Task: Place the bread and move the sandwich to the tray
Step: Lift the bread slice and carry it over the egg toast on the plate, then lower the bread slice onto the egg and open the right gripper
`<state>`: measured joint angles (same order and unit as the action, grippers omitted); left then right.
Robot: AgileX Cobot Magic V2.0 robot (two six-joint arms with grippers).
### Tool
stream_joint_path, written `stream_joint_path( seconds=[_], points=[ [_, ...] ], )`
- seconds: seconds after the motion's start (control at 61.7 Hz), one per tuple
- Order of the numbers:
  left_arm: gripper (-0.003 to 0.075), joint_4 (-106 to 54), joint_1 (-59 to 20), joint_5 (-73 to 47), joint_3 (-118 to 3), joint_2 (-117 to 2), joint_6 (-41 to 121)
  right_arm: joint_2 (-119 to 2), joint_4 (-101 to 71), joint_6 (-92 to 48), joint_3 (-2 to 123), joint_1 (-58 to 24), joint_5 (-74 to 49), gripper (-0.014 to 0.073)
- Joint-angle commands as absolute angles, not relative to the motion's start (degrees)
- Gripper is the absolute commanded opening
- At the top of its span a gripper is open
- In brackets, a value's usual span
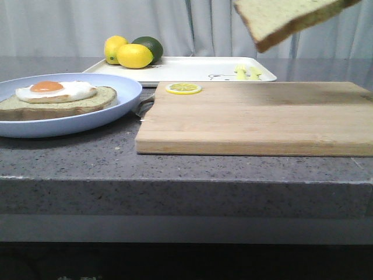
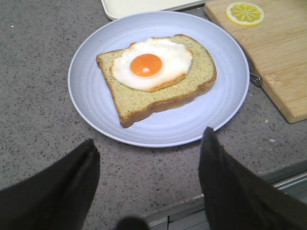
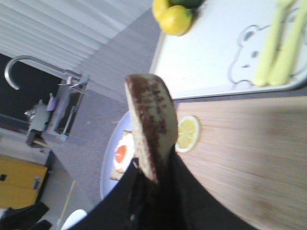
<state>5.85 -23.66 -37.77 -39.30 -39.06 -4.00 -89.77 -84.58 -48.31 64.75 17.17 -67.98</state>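
The robot's right gripper should release the bread slice on top of the fried egg (image 1: 53,82) (image 3: 121,154) on the pale blue plate. That held slice is now high above the cutting board.
My right gripper (image 3: 156,166) is shut on a bread slice (image 3: 149,120), gripped edgewise by its brown crust. In the front view this bread (image 1: 285,20) hangs high above the right part of the wooden cutting board (image 1: 262,116). A second bread slice with a fried egg (image 1: 55,96) lies on the round pale blue plate (image 1: 125,96) at the left. My left gripper (image 2: 148,143) is open and empty, just off the plate's (image 2: 91,105) near rim, with the egg-topped bread (image 2: 158,72) beyond it. The white tray (image 1: 192,69) lies behind the board.
Two lemons and a lime (image 1: 134,52) sit on the tray's left end and yellow-green pieces (image 1: 247,71) on its right. A lemon slice (image 1: 183,88) lies on the board's far left corner. The counter's front edge is close below my left gripper.
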Motion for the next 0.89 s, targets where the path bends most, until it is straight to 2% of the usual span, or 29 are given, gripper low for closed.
stream_joint_path(
  seconds=[0.0,0.324,0.551,0.714,0.876],
  points=[
    [0.044,6.21,-24.3,-33.5,-41.12,-39.28,-4.13,-87.19,-93.61,-48.86,66.3,13.03,-75.14,0.0109],
    [0.044,6.21,-24.3,-33.37,-41.12,-39.28,-4.13,-87.41,-105.22,-48.86,66.3,-8.54,-63.81,0.0109],
    [0.044,6.21,-24.3,-33.1,-41.12,-39.28,-4.13,-88.64,-106.98,-48.86,67.89,-22.1,-41.53,0.0109],
    [0.044,6.07,-24.3,-33.1,-41.12,-39.28,-4.13,-91.39,-106.98,-48.42,71.98,-28.63,-30.82,0.0109],
    [0.044,6.09,-24.3,-33.1,-41.12,-39.28,-4.13,-96.32,-106.98,-44.69,76.84,-32.11,-27.16,0.0109]
  ],
)
